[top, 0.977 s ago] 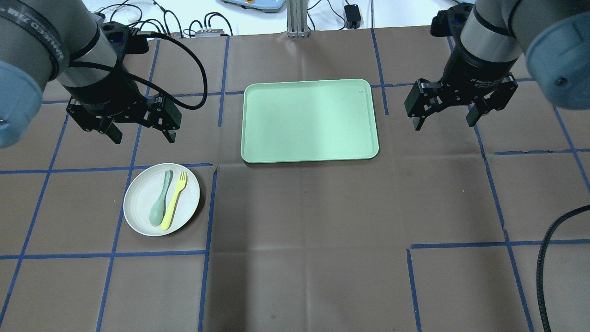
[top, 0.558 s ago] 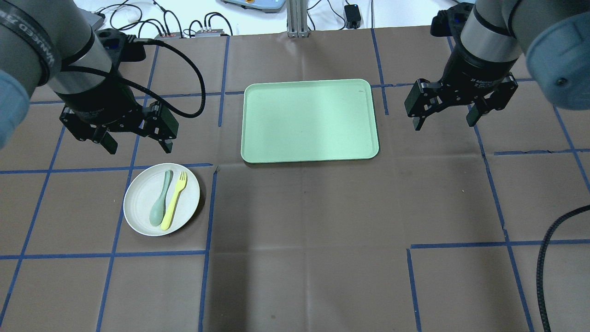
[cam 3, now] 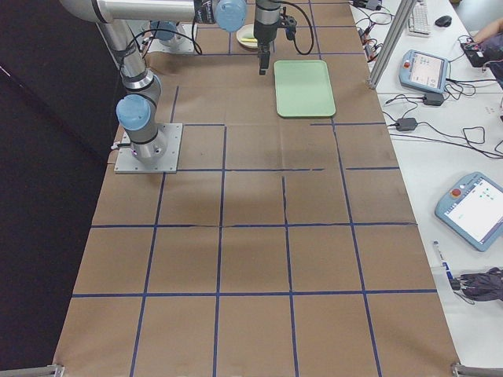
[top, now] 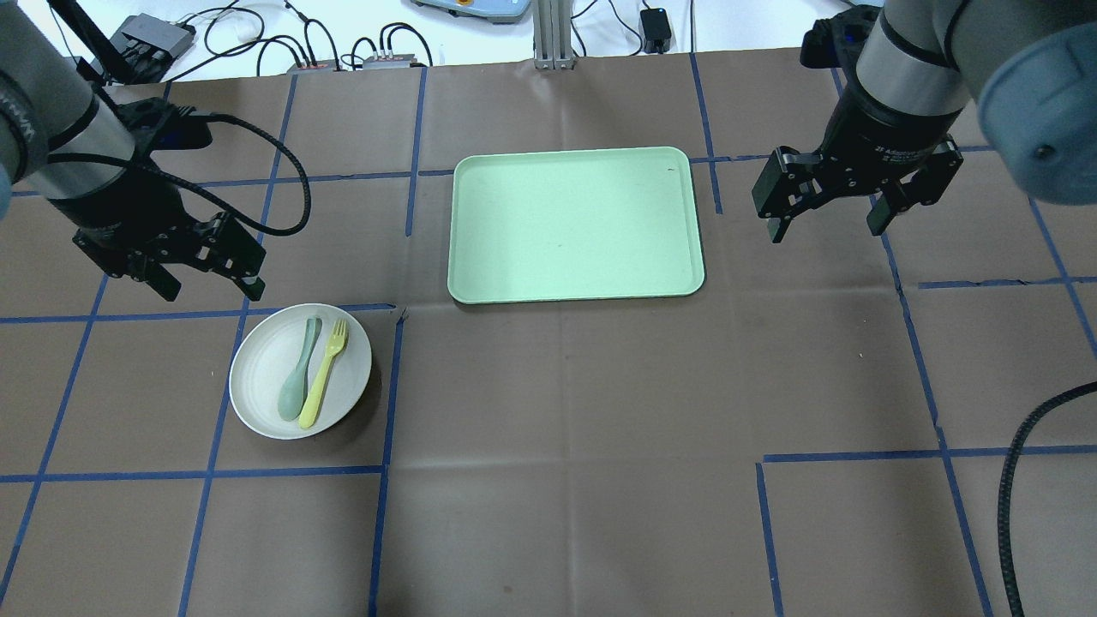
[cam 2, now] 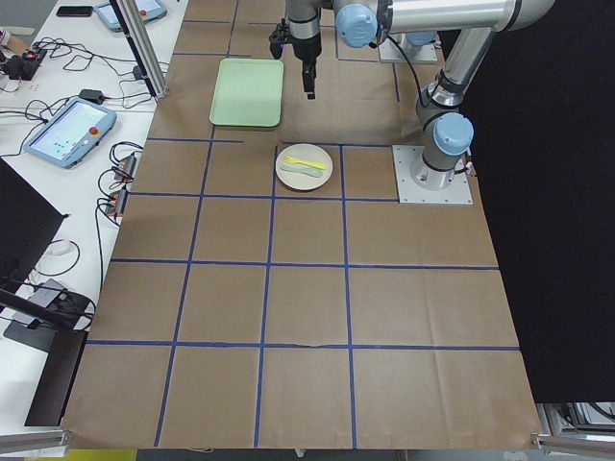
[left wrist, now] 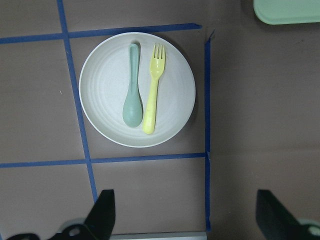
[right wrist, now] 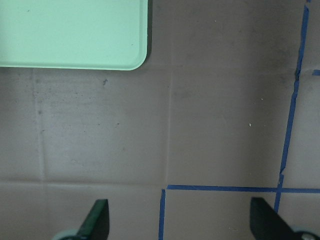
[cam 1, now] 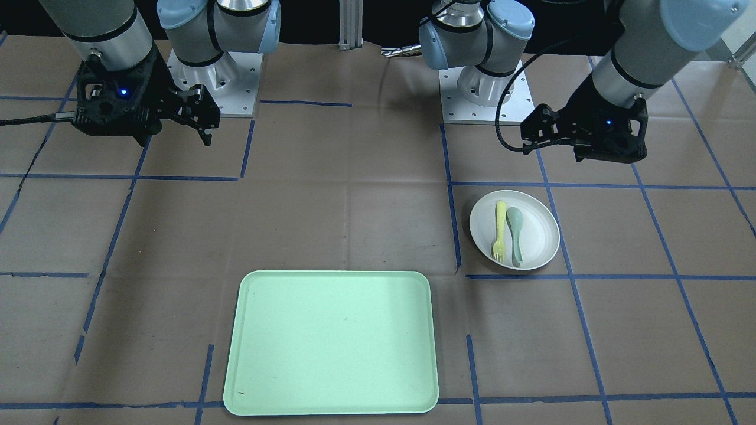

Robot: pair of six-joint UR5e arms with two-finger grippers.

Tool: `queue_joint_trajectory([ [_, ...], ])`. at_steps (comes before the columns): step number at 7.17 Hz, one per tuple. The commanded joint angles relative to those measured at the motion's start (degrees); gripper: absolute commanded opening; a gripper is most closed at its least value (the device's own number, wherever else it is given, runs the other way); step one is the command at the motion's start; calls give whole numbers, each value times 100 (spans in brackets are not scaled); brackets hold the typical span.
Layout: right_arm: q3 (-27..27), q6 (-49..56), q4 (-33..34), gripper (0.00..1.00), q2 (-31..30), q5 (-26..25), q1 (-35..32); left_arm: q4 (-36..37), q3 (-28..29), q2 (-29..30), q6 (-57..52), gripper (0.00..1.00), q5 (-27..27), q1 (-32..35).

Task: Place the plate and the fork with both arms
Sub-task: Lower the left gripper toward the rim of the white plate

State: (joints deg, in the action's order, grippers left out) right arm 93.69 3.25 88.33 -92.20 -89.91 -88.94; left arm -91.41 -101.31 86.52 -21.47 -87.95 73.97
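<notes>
I should next move my left gripper to the off-white plate and close it on the plate's rim (cam 1: 558, 236) (left wrist: 80, 89), on the side that is closer to the grey-green spoon than to the fork.
The off-white plate (top: 261, 390) lies on the brown table at the near left. The pale-yellow fork (top: 324, 374) lies on it beside a grey-green spoon (top: 296, 381). In the left wrist view the plate (left wrist: 107, 90) and fork (left wrist: 152, 97) sit ahead of my left gripper (left wrist: 187, 220). My left gripper (top: 212, 287) is open and empty, hovering just beyond the plate's far-left rim. My right gripper (top: 825, 227) is open and empty, hovering over bare table to the right of the tray.
A mint-green rectangular tray (top: 574, 223) lies empty at the table's middle back; its corner shows in the right wrist view (right wrist: 70, 30). Blue tape lines grid the brown paper. Cables and an aluminium post (top: 546, 34) stand along the far edge.
My left gripper has moved left and toward the near side, closer to the plate's far-left rim, still open. The right arm, plate, fork and tray have not moved.
</notes>
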Motion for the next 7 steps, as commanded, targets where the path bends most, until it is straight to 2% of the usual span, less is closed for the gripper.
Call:
queue_joint_trajectory([
  [1,0,0,0,100,0,0,0,717,-650,49,-786,100,172,-628],
  [3,0,0,0,100,0,0,0,1447,-1030,459,-832,100,199,-691],
  [5,0,0,0,100,0,0,0,1644,-979,1092,-1051,100,426,-1040],
  [7,9,0,0,100,0,0,0,2476,-1014,1672,-1559,100,462,-1244],
])
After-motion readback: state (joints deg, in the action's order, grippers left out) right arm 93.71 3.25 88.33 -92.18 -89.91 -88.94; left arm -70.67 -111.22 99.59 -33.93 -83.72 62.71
